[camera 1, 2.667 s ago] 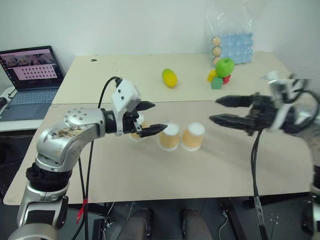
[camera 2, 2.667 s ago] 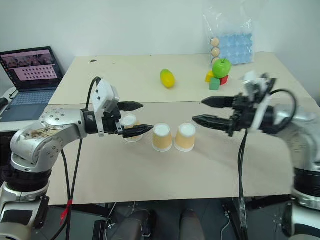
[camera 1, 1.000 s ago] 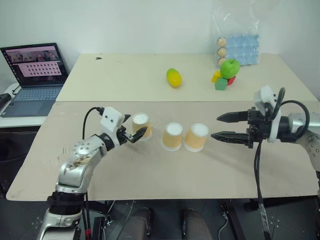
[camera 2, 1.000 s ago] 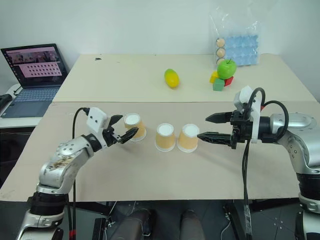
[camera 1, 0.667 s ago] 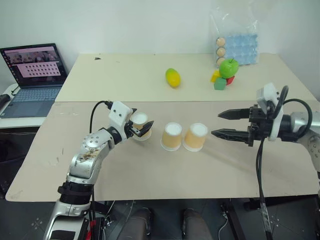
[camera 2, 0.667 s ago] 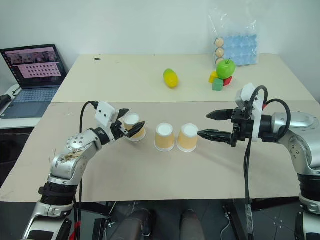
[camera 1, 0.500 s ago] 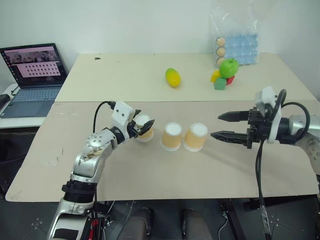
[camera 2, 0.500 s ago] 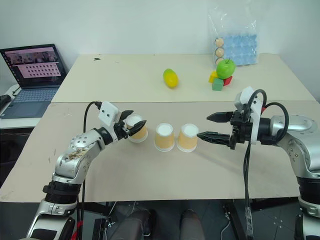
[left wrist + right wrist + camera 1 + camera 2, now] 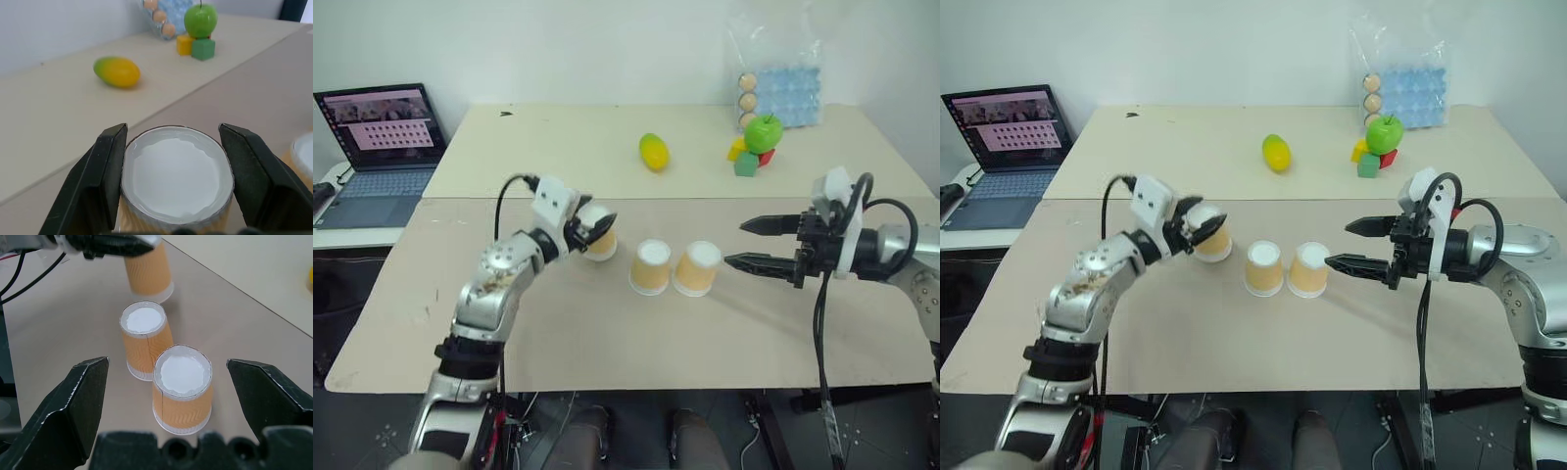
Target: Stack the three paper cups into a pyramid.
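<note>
I am going to release the held paper cup with my left gripper across the white bases of the other cups [image 9: 682,256], so that it bridges both of them.
Three tan paper cups with white bases stand upside down. My left gripper [image 9: 590,227] is shut on the left cup [image 9: 601,242] near its base and holds it just above the table. In the left wrist view the black fingers [image 9: 108,169] press both sides of this cup [image 9: 176,176]. The other two cups [image 9: 651,266] [image 9: 696,268] stand touching side by side on the table, to the right of the held one. My right gripper [image 9: 735,244] hovers open just right of them; its wrist view shows both cups [image 9: 146,340] [image 9: 183,387] between its spread fingers.
On the far half of the table [image 9: 607,338] lie a yellow-green fruit [image 9: 653,152], a green apple [image 9: 763,131] on coloured blocks [image 9: 741,159] and a bagged egg tray [image 9: 781,86]. A laptop [image 9: 380,137] sits on a side table at the left.
My left gripper has shut on the left cup and lifted it, moving slightly toward the other two. The right gripper has stayed in place, open.
</note>
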